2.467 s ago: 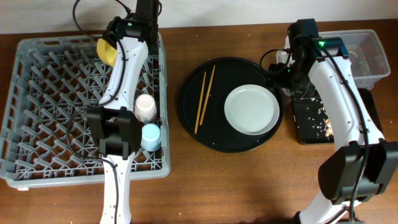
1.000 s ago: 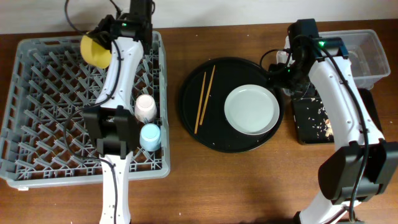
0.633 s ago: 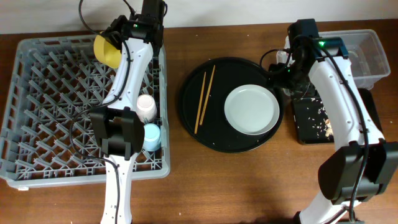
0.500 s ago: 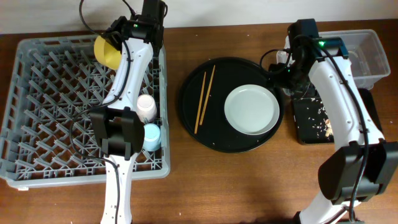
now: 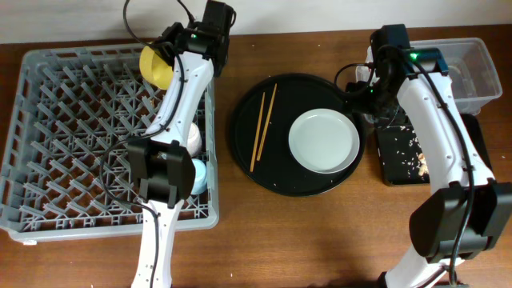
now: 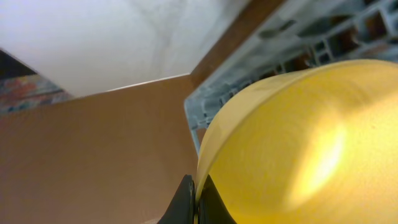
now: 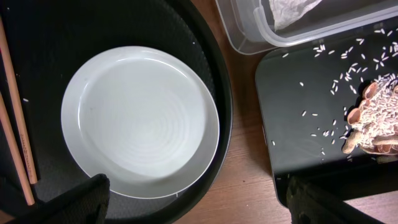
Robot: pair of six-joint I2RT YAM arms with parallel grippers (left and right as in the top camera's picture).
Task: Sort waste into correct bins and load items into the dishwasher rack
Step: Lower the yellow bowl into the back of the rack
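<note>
The robot's left gripper needs to release the yellow bowl in the grey dishwasher rack's far slots (image 5: 170, 86), past the pink cup.
My left gripper (image 6: 196, 202) is shut on the rim of the yellow bowl (image 5: 158, 67), which fills the left wrist view (image 6: 298, 143), over the far right part of the grey dishwasher rack (image 5: 48, 160). A pink cup (image 5: 190, 134) and a blue cup (image 5: 197, 174) stand in the rack's right side. The pale plate (image 5: 323, 141) and two chopsticks (image 5: 263, 124) lie on the round black tray (image 5: 248, 160). My right gripper (image 7: 199, 208) is open above the plate's edge (image 7: 140, 121). The clear tub (image 5: 472, 68) holds a white napkin (image 7: 292, 12). The shallow black tray (image 5: 392, 156) holds food scraps (image 7: 376, 121).
The brown table edge and a white wall show behind the rack in the left wrist view. Cables run over the rack's far edge. The clear tub and the black tray sit at the table's far right, close to my right arm.
My left gripper has swung to the right along the rack's far edge with the yellow bowl in it. The right arm has not moved.
</note>
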